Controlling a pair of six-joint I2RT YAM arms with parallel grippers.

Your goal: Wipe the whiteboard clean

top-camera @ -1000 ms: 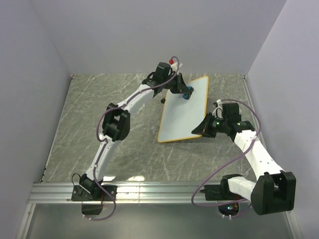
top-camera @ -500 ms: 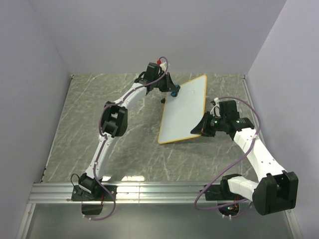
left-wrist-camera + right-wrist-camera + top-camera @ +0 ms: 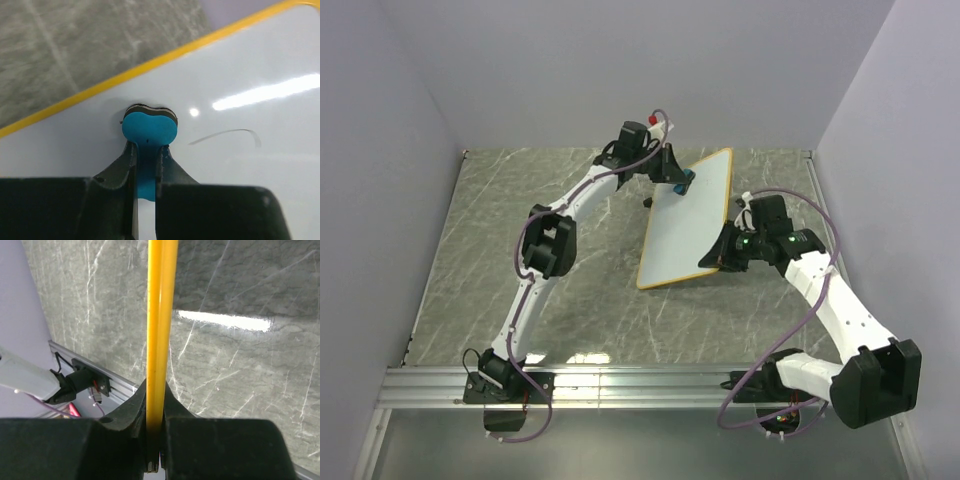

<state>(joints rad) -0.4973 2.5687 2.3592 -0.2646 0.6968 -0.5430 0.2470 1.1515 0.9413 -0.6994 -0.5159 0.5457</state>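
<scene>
My right gripper has a place to put the whiteboard. Next, I set it down on the far half of the marble table point(image 3: 672, 191), to the right of the blue eraser.
The whiteboard point(image 3: 685, 222), white with an orange-yellow rim, is held tilted above the marble table. My right gripper point(image 3: 717, 262) is shut on its near right rim, seen edge-on in the right wrist view point(image 3: 160, 320). My left gripper point(image 3: 678, 181) is shut on the blue eraser point(image 3: 149, 128) and presses it on the board's far left part point(image 3: 240, 150), close to the rim point(image 3: 100, 87). A thin dark curved line point(image 3: 225, 134) remains on the board to the right of the eraser.
The grey marble table point(image 3: 520, 240) lies under the board. An aluminium rail point(image 3: 620, 385) runs along the near edge. Lilac walls close the left, back and right sides.
The left gripper with the eraser slid left along the board's far end, then back right a little. The right gripper has raised the board's right side, so it stands steeper.
</scene>
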